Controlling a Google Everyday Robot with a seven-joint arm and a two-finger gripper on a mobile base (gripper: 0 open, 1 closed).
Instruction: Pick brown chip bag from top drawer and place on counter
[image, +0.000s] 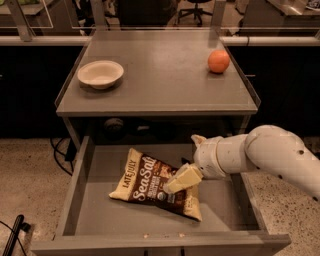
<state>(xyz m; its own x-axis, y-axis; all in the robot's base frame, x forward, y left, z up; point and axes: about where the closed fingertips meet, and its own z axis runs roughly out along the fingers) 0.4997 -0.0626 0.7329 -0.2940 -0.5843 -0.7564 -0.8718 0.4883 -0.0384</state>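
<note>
My gripper will close on the middle of the brown chip bag (171, 179) and pinch it between its two ends in the open drawer.
The brown chip bag (150, 181) lies flat on the bottom of the open top drawer (95, 210), near its middle, with the "Sea Salt" lettering facing up. My gripper (183, 178) reaches in from the right on a white arm (260, 155) and sits on the bag's right part, touching or just above it. The counter (160, 80) is the grey tabletop above the drawer.
A white bowl (100, 73) stands on the counter's left side. An orange (218, 61) sits at its back right. The drawer's low walls (75, 185) flank the bag. Cables (62, 152) hang at the left by the floor.
</note>
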